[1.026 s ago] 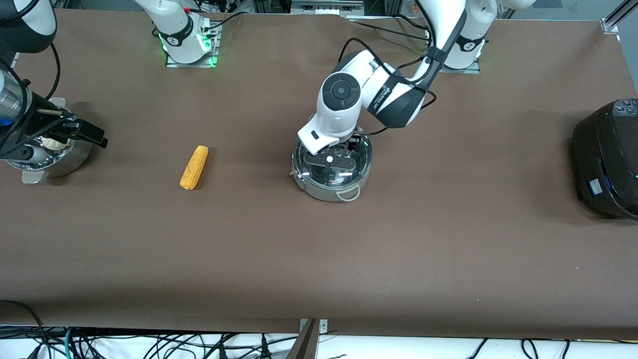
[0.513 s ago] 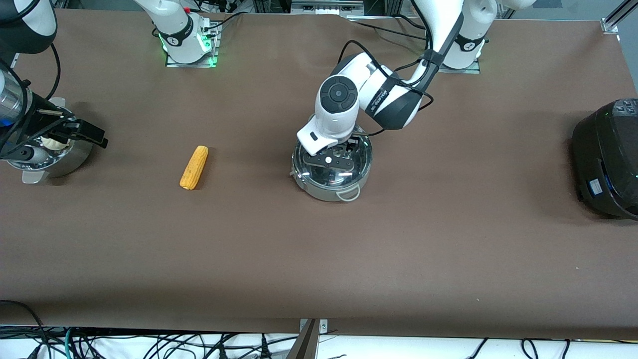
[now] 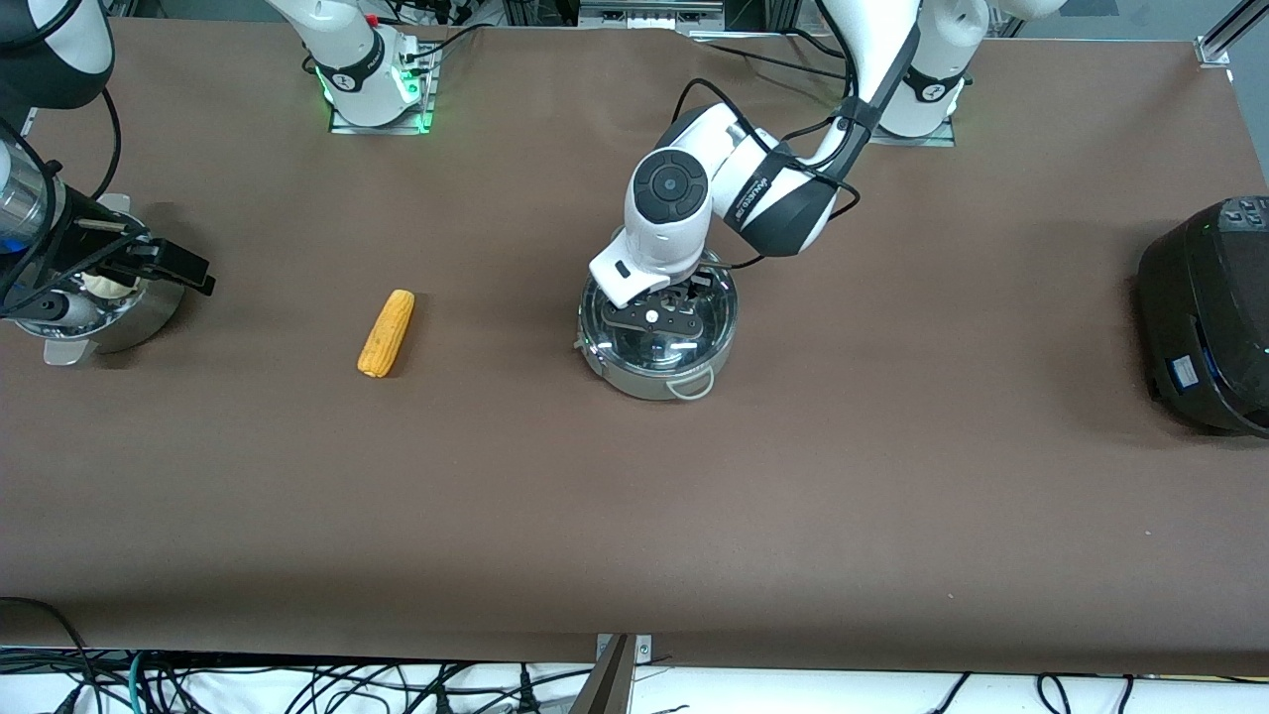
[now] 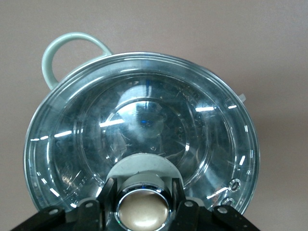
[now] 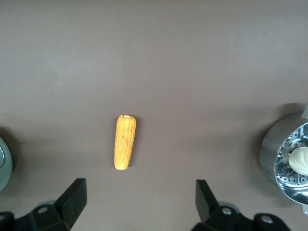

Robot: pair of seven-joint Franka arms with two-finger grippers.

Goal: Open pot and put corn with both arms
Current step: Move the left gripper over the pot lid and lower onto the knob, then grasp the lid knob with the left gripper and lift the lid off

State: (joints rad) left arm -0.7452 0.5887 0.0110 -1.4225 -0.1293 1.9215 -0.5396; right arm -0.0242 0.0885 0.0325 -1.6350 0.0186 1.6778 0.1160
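Next, my left gripper releases the glass lid on the brown cloth [image 3: 921,375], in the space between the steel pot and the black rice cooker.
The steel pot [image 3: 639,381] stands mid-table with its glass lid [image 3: 634,347] on. My left gripper [image 3: 654,315] is down on the lid. In the left wrist view the left gripper [image 4: 143,204] is shut on the brass-coloured knob [image 4: 143,214], a black finger [image 4: 107,198] pressed against each side. The lid [image 4: 144,115] sits flat on the pot. The corn [image 3: 387,333] lies on the table toward the right arm's end, apart from the pot. My right gripper [image 5: 139,199] hangs open and empty, up in the air, looking down on the corn [image 5: 124,142].
A steel steamer bowl [image 3: 119,322] with a white bun [image 5: 301,160] stands at the right arm's end of the table. A black rice cooker [image 3: 1210,317] sits at the left arm's end. Brown cloth covers the table.
The left gripper's fingers have closed in on the lid's knob and its arm has shifted slightly. The right arm, corn and pot have not moved.
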